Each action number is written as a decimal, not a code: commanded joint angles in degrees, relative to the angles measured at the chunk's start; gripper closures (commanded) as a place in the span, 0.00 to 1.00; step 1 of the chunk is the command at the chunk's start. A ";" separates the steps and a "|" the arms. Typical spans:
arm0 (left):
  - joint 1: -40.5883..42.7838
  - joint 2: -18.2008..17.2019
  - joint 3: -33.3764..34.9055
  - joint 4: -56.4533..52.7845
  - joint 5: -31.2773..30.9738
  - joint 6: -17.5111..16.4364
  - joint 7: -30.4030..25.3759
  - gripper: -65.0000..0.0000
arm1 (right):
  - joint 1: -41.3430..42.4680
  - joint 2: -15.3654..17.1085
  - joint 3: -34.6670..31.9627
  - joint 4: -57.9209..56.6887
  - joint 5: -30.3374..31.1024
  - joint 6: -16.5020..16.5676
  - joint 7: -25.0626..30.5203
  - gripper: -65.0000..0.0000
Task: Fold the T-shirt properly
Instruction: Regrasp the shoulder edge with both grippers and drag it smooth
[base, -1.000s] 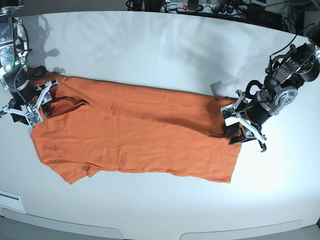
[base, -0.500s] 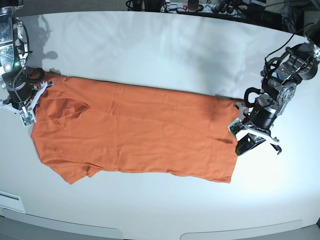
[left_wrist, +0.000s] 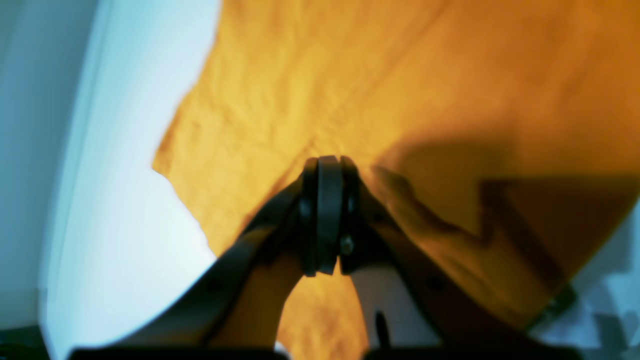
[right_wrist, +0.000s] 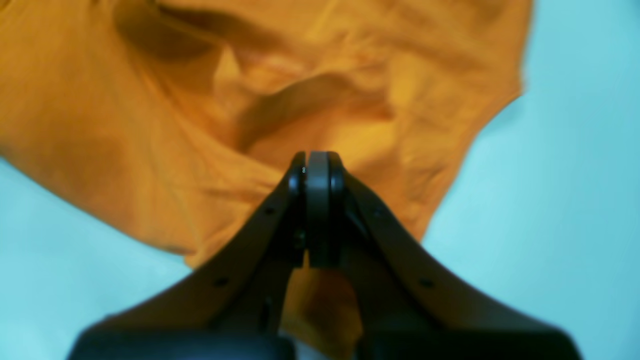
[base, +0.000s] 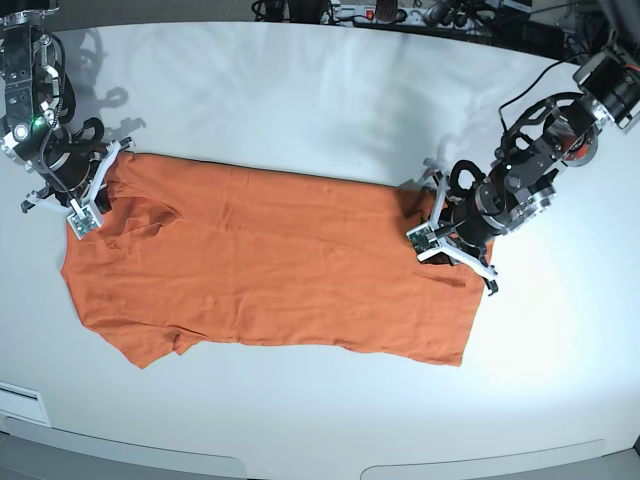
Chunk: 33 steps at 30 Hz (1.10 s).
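Observation:
Next, I release the orange T-shirt's end from my right gripper on the bare table (base: 72, 80) near the table edge closest to my base.
The orange T-shirt (base: 270, 270) lies spread flat across the white table (base: 320, 100), neck end at the left of the base view and hem at the right. My left gripper (base: 428, 243) is over the shirt's upper hem corner. In the left wrist view it (left_wrist: 325, 162) is shut, tips low on the fabric (left_wrist: 400, 75). My right gripper (base: 82, 215) is at the neck and shoulder end. The right wrist view shows it (right_wrist: 316, 155) shut on wrinkled cloth (right_wrist: 125, 100). Fabric is held between each pair of jaws.
Cables and a power strip (base: 380, 12) run along the table's far edge. A small white label (base: 20, 400) sits near the front left edge. Bare tabletop surrounds the shirt.
Both grippers had stood just off the shirt's ends and have moved back in over the cloth. The left gripper's fingers, spread before, are now together. The shirt lies as before.

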 joint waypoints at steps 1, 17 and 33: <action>-1.62 -0.28 -0.66 -0.83 -0.15 -0.07 -0.70 1.00 | 0.59 0.44 0.57 -0.50 -0.20 0.28 0.79 1.00; 2.03 -0.44 -0.66 -3.17 -11.63 -16.52 10.71 1.00 | -5.49 -1.27 0.59 -7.78 -3.21 3.50 -5.46 1.00; 13.81 -11.78 -0.66 14.23 -7.19 -13.49 10.75 1.00 | -23.26 -1.11 0.70 0.76 -12.94 -6.91 -5.07 1.00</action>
